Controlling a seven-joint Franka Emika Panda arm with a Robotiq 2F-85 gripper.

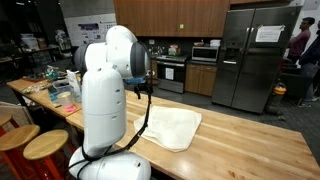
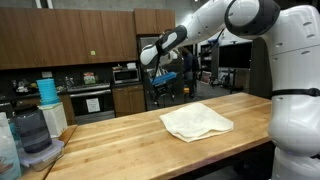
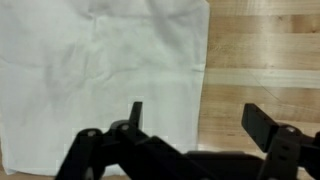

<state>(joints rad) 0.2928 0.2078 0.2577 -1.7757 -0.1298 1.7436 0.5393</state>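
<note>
The white cloth's edge [image 1: 152,106] [image 3: 196,140], near the corner closest to the stove, is next for my gripper to go down to and close on.
A white cloth [image 2: 196,121] lies flat on the wooden countertop [image 2: 120,150], also visible as a cream sheet, the cloth [image 1: 170,127], and filling the left of the wrist view, the cloth [image 3: 100,70]. My gripper [image 2: 162,62] hangs high above the counter, well over the cloth and apart from it. In the wrist view the gripper [image 3: 197,118] stands open, its two black fingers wide apart with nothing between them; below it the cloth's right edge meets bare wood.
At one end of the counter stand jars, a blue cup stack [image 2: 47,90] and clutter [image 1: 55,90]. Wooden stools [image 1: 40,148] stand by the robot base. Behind are a stove [image 1: 170,72], a refrigerator [image 1: 255,55] and people [image 1: 303,50].
</note>
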